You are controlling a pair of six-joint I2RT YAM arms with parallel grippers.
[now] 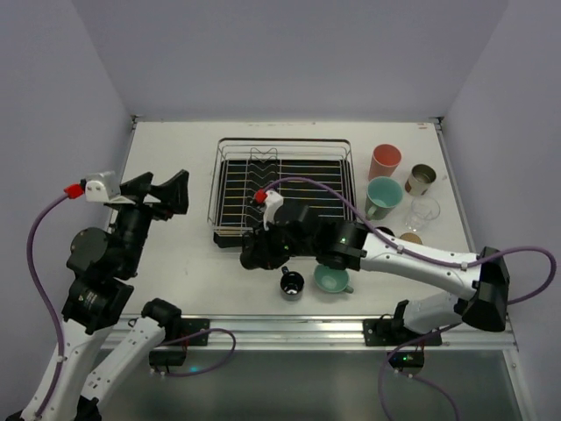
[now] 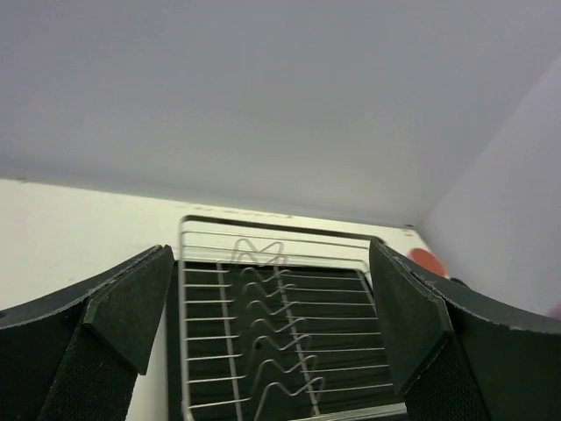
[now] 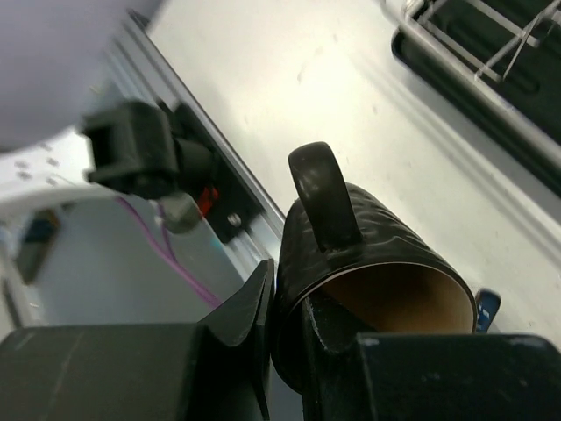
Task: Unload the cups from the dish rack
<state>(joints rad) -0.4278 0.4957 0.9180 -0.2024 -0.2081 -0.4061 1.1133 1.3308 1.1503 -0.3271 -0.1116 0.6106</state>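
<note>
The black mug will go down from my right gripper on the table (image 1: pixel 255 280) (image 3: pixel 384 258), close beside the small black cup.
My right gripper (image 1: pixel 256 254) is shut on a black mug (image 1: pixel 263 249) and holds it just off the front left corner of the dish rack (image 1: pixel 219 175). In the right wrist view, one finger is inside the black mug (image 3: pixel 368 254) and one outside its wall, handle up, with my right gripper (image 3: pixel 294 316) above the table between the rack and the front edge. My left gripper (image 1: pixel 166 193) is open and empty, raised left of the rack. The rack (image 2: pixel 202 298) shows no cups between my left gripper's (image 2: pixel 272 316) pads. A small black cup (image 1: pixel 291 283) and a mint-green mug (image 1: pixel 331 280) stand near the front.
Right of the rack stand a pink tumbler (image 1: pixel 384 161), a mint-green mug (image 1: pixel 383 196), a metal cup (image 1: pixel 421 180), a clear glass (image 1: pixel 422 211) and a brownish cup (image 1: pixel 409 238). The white table top lies below the held mug.
</note>
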